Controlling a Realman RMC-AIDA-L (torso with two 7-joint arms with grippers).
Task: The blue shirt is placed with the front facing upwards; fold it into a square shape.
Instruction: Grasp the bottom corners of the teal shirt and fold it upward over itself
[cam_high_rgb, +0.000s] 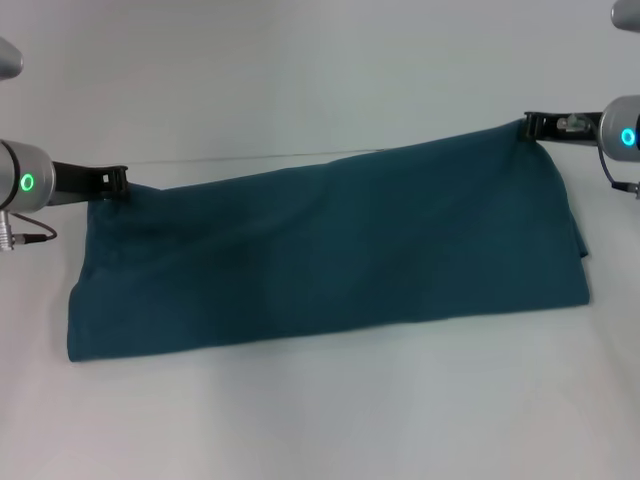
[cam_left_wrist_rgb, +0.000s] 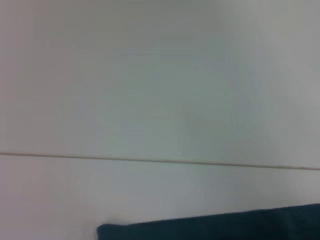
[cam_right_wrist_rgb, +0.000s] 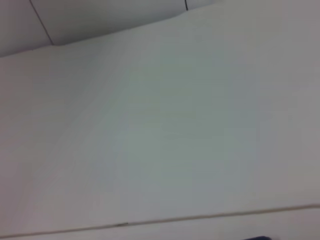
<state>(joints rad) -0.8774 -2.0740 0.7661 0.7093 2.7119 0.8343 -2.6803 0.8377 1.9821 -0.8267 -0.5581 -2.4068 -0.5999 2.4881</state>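
I need to let go of the far corner of the blue shirt with my right gripper on the table (cam_high_rgb: 504, 150) just in front of the seam line.
The blue shirt (cam_high_rgb: 330, 245) lies across the white table as a long folded band. Only plain teal fabric shows; the lettering and neck label are hidden. My left gripper (cam_high_rgb: 118, 181) holds the band's far left corner. My right gripper (cam_high_rgb: 530, 126) holds its far right corner, which sits farther back. The far edge runs taut between the two grippers, and the near edge rests on the table. In the left wrist view a strip of the teal fabric (cam_left_wrist_rgb: 225, 227) shows. The right wrist view shows almost only table.
A thin seam line (cam_high_rgb: 260, 157) crosses the white table (cam_high_rgb: 320, 420) just behind the shirt. It also shows in the left wrist view (cam_left_wrist_rgb: 150, 160) and the right wrist view (cam_right_wrist_rgb: 200, 217). Bare table surface lies in front of and behind the shirt.
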